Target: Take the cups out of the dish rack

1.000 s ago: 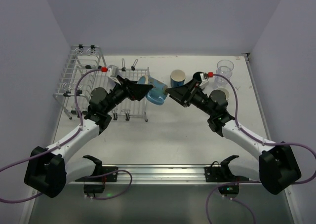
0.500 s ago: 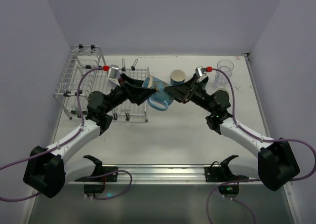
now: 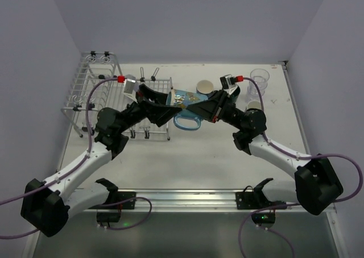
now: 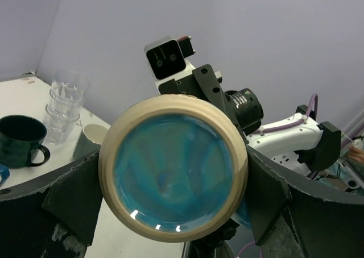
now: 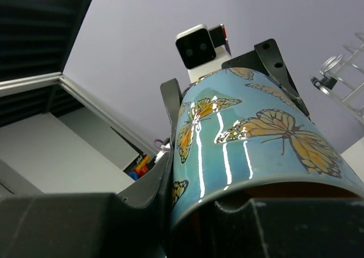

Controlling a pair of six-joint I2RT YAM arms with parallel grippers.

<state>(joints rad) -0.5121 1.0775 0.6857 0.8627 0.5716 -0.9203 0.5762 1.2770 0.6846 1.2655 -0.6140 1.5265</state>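
Note:
Next, I set the blue butterfly mug, now hanging beside the wire dish rack, down on the table (image 3: 224, 121) between the blue cup and the pale cup with my right gripper.
A blue mug (image 3: 183, 99) with orange butterflies hangs on its side in the air between my two grippers, beside the silver wire dish rack (image 3: 94, 93). My right gripper (image 3: 200, 107) is shut on the mug's (image 5: 256, 138) rim, with one finger (image 5: 151, 184) outside the wall and the other inside. My left gripper (image 3: 166, 107) is open. Its fingers (image 4: 74, 201) stand close on either side of the mug's cream-ringed base (image 4: 173, 170).
On the table at the right stand a blue cup with a cream inside (image 3: 205, 87), a stack of clear glasses (image 3: 259, 77) and a pale cup (image 3: 254, 106). The left wrist view also shows a dark teal mug (image 4: 20, 140). The rack's flat grid (image 3: 153, 87) lies under the left arm.
My right gripper moved in and shut on the mug's rim. My left jaws widened around its base. The mug rose slightly and turned level.

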